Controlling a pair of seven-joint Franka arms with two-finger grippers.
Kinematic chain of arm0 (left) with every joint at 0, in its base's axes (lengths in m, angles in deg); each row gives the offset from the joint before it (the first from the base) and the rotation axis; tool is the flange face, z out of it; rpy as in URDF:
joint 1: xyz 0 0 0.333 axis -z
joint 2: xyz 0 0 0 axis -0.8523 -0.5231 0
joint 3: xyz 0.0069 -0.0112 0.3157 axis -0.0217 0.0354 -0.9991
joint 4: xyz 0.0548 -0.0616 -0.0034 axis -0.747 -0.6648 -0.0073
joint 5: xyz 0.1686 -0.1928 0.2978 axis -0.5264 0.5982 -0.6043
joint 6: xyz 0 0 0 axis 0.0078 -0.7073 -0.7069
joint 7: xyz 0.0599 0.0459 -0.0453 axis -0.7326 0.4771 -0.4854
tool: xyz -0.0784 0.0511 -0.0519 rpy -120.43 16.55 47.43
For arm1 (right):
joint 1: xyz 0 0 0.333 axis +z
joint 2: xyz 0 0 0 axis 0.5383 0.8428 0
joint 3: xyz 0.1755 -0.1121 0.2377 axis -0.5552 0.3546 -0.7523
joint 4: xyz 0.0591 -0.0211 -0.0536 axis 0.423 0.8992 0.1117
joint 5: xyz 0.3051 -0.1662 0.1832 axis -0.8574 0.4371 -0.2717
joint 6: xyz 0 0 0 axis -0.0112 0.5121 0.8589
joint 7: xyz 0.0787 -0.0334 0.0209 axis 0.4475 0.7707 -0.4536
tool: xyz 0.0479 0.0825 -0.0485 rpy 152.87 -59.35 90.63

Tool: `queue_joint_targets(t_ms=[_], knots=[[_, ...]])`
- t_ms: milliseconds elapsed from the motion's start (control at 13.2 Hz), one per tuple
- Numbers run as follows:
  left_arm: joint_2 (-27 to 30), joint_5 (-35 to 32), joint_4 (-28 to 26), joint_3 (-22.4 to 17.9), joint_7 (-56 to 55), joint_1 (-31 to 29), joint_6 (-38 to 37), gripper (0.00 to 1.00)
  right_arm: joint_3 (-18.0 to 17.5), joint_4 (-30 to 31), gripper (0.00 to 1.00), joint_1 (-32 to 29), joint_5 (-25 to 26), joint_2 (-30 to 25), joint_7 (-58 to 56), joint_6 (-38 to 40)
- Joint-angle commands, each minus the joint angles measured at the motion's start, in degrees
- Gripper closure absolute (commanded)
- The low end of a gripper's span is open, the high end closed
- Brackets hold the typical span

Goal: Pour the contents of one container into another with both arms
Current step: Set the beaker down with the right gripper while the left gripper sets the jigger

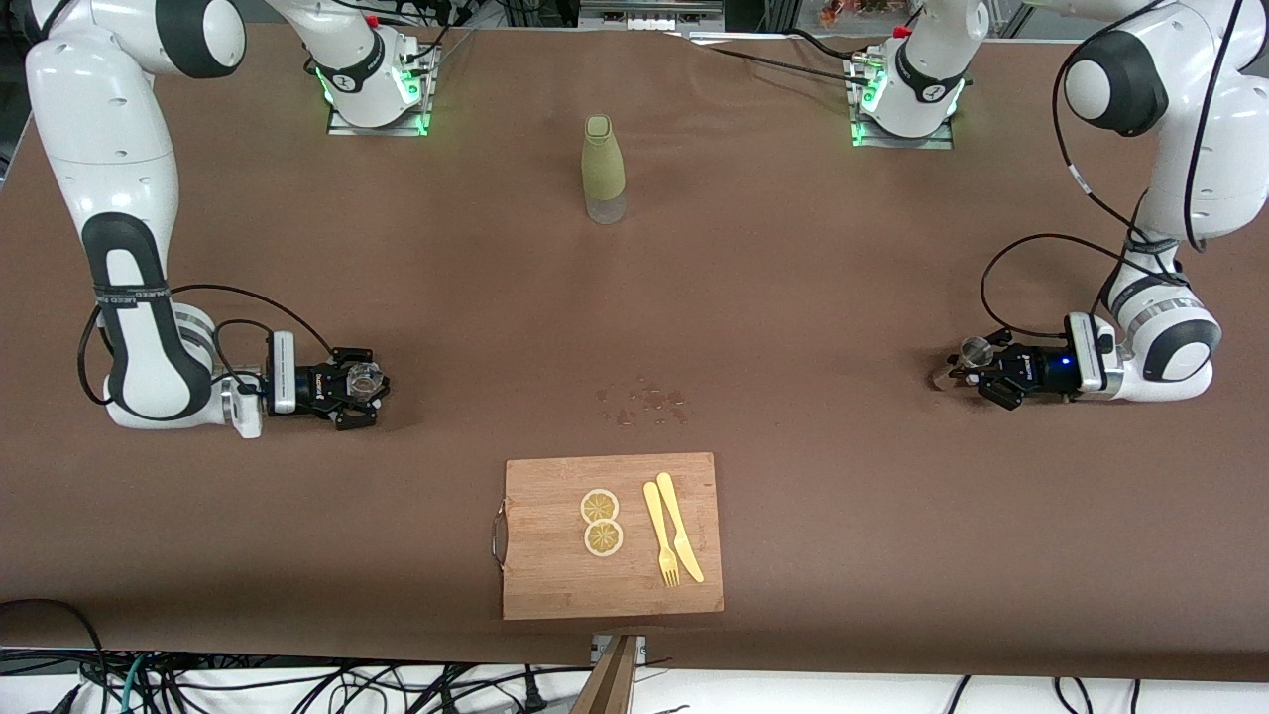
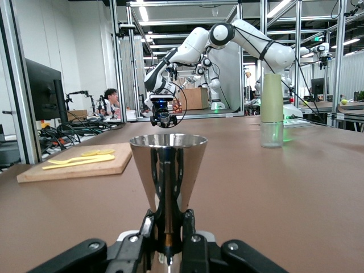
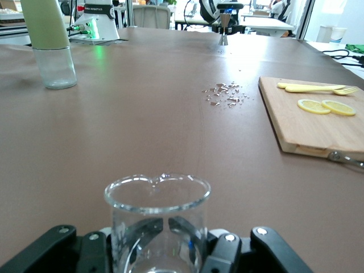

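I will set the metal jigger upright on the bare brown cloth (image 1: 948, 368) below the fingertips of my left gripper.
Toward the left arm's end of the table, my left gripper (image 1: 975, 374) is low over the brown cloth, shut on the narrow waist of a shiny metal jigger (image 1: 976, 349). The left wrist view shows the jigger (image 2: 168, 162) upright, its cone mouth up, and the left gripper (image 2: 169, 226) closed round its stem. At the right arm's end, my right gripper (image 1: 360, 389) is shut on a clear glass beaker (image 1: 365, 376). In the right wrist view the beaker (image 3: 157, 210) stands upright between the fingers of the right gripper (image 3: 160, 242).
A green bottle with a clear base (image 1: 604, 169) stands midway between the arm bases. Small wet specks (image 1: 644, 402) lie mid-table. Nearer the camera is a wooden board (image 1: 540, 585) with two lemon slices (image 1: 601, 522), a yellow fork (image 1: 660, 535) and knife (image 1: 680, 526).
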Motion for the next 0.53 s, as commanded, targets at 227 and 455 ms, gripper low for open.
queue_joint_targets(t_ms=[227,455], knots=[[-2.2,-1.7,-0.7,-1.4,8.9,-0.5,-0.5,1.0,-1.0,0.4,1.0,-3.9,-2.7,4.4,-4.4,2.7],[-3.4,-1.8,-0.6,-1.9,9.2,-0.5,-0.2,1.0,-0.9,0.5,0.03,-4.0,-2.8,4.4,-3.5,4.3]])
